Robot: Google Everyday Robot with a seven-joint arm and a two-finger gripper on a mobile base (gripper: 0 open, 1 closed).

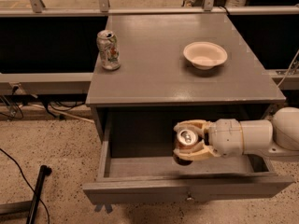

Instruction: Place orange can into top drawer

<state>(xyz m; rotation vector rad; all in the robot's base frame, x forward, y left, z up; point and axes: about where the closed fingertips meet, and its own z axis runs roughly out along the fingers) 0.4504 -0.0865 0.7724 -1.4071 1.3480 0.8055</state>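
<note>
My gripper should set the orange can, now held upright just above the drawer floor, free on the drawer's bottom straight (188,157) behind the small metal knob, letting go of it there.
The top drawer (140,190) of the grey cabinet is pulled open, with a small metal knob (188,199) on its front panel. My gripper (180,142) reaches in from the right, over the drawer's inside. Its cream fingers (191,125) are shut on the orange can (185,143), whose silver top faces the camera. The can is held upright just above the drawer floor, right of centre; its foot is in shadow, so I cannot tell whether it touches the floor.
On the cabinet top (154,73) stand a pale dented can (108,49) at the left and a white bowl (205,55) at the right. A dark pole (37,192) lies on the speckled floor at the left. Cables trail beside the cabinet.
</note>
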